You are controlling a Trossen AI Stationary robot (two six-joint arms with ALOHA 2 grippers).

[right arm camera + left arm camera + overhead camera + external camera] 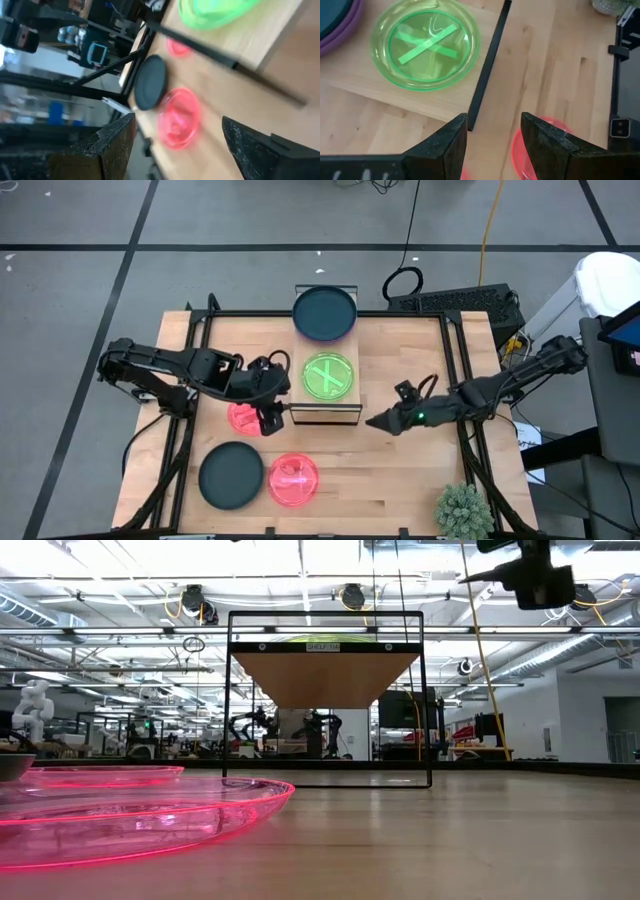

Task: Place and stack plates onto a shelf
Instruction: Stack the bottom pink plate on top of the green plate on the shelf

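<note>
The second pink plate has a dark plate next to it. My right gripper should close on the second pink plate's edge (318,473) (196,131), on the side that faces away from that dark plate.
The shelf (346,346) stands mid-table, a light wood top on a black frame (326,680). On it lie a green plate (328,376) (426,45) and, at the far end, a dark teal plate (324,313) on a purple one (340,31). On the table lie a pink plate (241,418), a second pink plate (293,479) and a dark plate (231,475). My left gripper (272,420) (492,135) is open, above the first pink plate's edge (540,145) by the shelf's near left corner. My right gripper (375,422) (182,150) is open, raised right of the shelf.
A small green plant (463,510) stands at the table's near right corner. A keyboard (455,302) and cables lie beyond the far right edge. Bare wood shows between the shelf and the right edge, under my right arm.
</note>
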